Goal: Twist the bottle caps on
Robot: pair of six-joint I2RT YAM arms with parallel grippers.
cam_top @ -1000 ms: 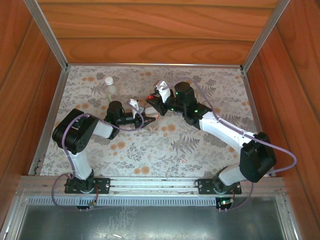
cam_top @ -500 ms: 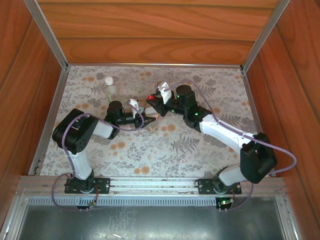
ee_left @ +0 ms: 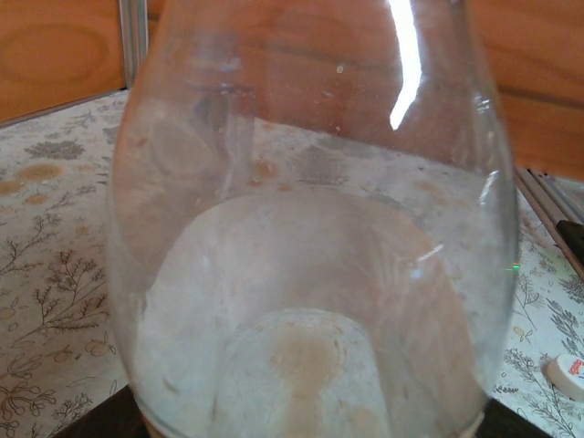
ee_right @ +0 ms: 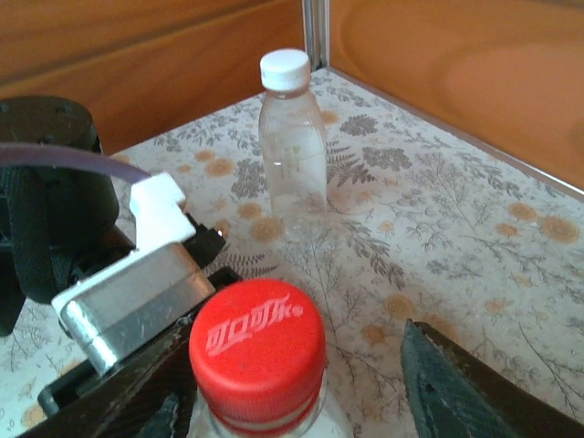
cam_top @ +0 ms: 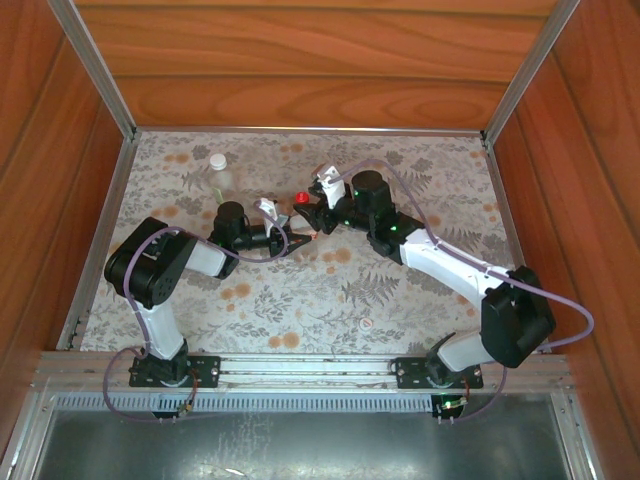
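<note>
The finger of my right gripper crowds my left gripper's metal mount, so I should back my right gripper off, turn it, and pinch the red cap (ee_right: 258, 345) from the back wall's side.
A clear bottle (ee_left: 310, 228) stands upright with my left gripper (cam_top: 289, 241) shut on its body; it looms close in the left wrist view. A red cap (ee_right: 257, 351) with white lettering sits on its neck, also visible from above as the red cap (cam_top: 301, 198). My right gripper (ee_right: 292, 365) is open around that cap: one finger (ee_right: 160, 401) is close on the left, the other finger (ee_right: 456, 388) well clear on the right. A second clear bottle (ee_right: 292, 155) with a white cap on it stands at the back left, the same bottle (cam_top: 218, 175) from above.
A loose white cap (cam_top: 366, 323) lies on the patterned table toward the front; the left wrist view catches a white cap (ee_left: 570, 374) at its lower right. Wooden walls (cam_top: 300, 60) and metal rails enclose the table on three sides.
My right gripper's jaws have spread apart and let go of the red cap, which now shows more plainly from above. The left gripper and its bottle have stayed put.
</note>
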